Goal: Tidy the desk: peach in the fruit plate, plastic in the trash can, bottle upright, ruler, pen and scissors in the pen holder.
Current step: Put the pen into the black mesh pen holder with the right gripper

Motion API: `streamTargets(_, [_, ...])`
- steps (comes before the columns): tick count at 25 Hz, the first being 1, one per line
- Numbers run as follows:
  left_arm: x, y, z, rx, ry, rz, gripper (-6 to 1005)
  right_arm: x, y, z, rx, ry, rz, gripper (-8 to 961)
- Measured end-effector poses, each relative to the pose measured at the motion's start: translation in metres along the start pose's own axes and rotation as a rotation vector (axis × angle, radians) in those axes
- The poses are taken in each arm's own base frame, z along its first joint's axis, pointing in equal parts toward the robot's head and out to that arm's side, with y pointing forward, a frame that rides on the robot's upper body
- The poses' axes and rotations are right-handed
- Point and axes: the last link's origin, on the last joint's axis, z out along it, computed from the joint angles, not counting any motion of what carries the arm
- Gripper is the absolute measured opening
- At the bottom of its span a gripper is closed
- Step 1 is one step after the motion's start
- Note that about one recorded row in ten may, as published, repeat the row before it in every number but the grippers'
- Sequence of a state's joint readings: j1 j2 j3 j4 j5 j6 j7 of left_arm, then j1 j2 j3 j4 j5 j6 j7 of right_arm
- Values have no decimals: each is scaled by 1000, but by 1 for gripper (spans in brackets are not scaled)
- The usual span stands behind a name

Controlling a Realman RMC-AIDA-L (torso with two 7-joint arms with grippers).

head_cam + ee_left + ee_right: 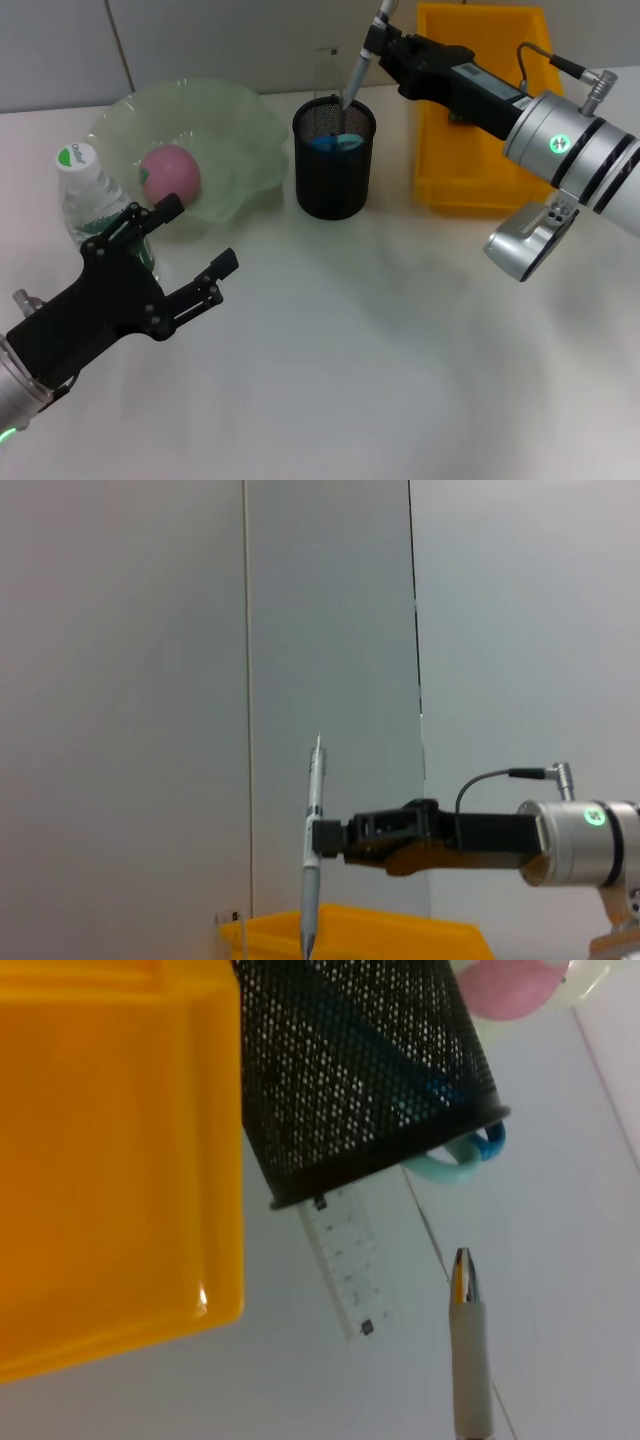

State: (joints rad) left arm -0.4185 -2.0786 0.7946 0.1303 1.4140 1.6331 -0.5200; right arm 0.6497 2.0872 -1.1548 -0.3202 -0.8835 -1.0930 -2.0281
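My right gripper needs to release the grey pen inside the black mesh pen holder [338, 116] [376, 1172]. It will go beside the clear ruler and the blue scissors.
My right gripper [377, 40] is shut on a grey pen [354, 84] and holds it tilted over the black mesh pen holder [334, 170], the pen's lower end still above the holder's mouth. Blue scissors [336, 142] and a clear ruler [327, 68] stand inside the holder. The right wrist view shows the pen [468, 1340], ruler [345, 1260], scissors handles [462, 1162] and holder [370, 1070]. A pink peach [170, 175] lies in the green glass fruit plate [235, 120]. The bottle [88, 195] stands upright beside my open left gripper [195, 237]. The plastic is out of view.
The yellow trash can [480, 190] stands right of the pen holder, under my right arm. The left wrist view looks across at the right gripper [325, 837] holding the pen [312, 880] before a grey wall, with the can's rim [400, 920] below.
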Motion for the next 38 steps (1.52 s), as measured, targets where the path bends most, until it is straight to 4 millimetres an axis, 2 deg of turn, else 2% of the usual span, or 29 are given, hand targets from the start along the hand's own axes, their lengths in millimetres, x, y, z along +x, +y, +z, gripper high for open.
streamTargets(14, [0, 7, -2, -4, 24, -39, 844, 2, 5, 10, -31, -37, -113, 122])
streamTargets(22, [0, 11, -6, 6, 37, -70, 844, 1, 0, 22, -10, -66, -162, 123])
streamTargets(28, [-1, 12, -9, 17, 39, -73, 844, -6, -2, 29, -15, -102, -225, 123])
streamTargets(38, [1, 12, -8, 9, 55, -75, 844, -12, 1, 30, -44, -125, -240, 123])
